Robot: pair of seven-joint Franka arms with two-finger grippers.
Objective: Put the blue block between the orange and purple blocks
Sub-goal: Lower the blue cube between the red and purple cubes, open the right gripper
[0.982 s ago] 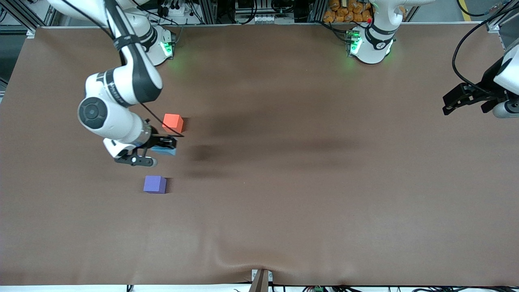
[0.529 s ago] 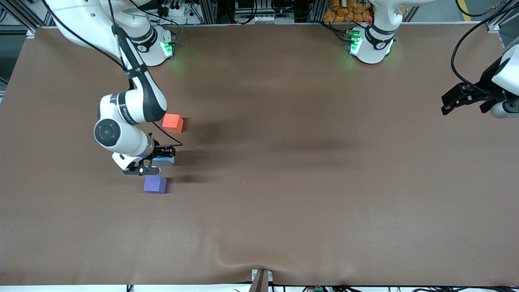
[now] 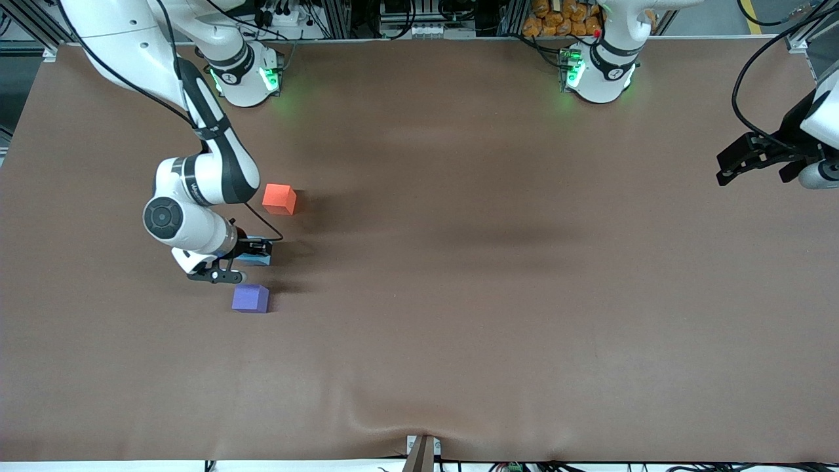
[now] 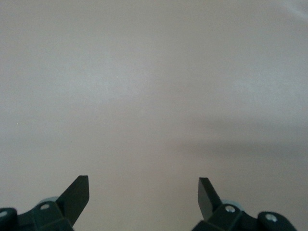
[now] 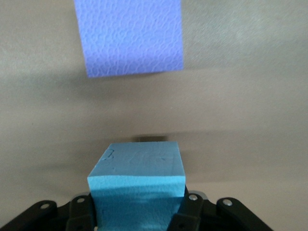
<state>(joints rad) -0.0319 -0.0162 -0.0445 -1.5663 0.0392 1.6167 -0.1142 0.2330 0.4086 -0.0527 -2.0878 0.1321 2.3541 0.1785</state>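
Next, I set the blue block, facing purple, on the brown cloth (image 3: 267, 245) just beyond the orange block with my right gripper.
The blue block (image 3: 257, 260) is clamped in my right gripper (image 3: 252, 252), which is shut on it. It hangs low over the table between the orange block (image 3: 279, 198) and the purple block (image 3: 250, 298). Whether it touches the cloth I cannot tell. In the right wrist view the blue block (image 5: 137, 180) fills the jaws of the right gripper (image 5: 137, 214), with the purple block (image 5: 132, 36) a short gap ahead. My left gripper (image 3: 724, 172) waits open over the left arm's end of the table, and the left gripper (image 4: 143, 185) has only bare cloth between its fingers.
The brown cloth table (image 3: 459, 295) carries only the three blocks. The right arm's elbow and wrist (image 3: 190, 210) stand over the cloth beside the orange block. A cloth fold and a bracket (image 3: 423, 449) sit at the table's near edge.
My right gripper has come down with the blue block and shifted toward the purple block, settling low between the two cubes. The left gripper has hardly moved.
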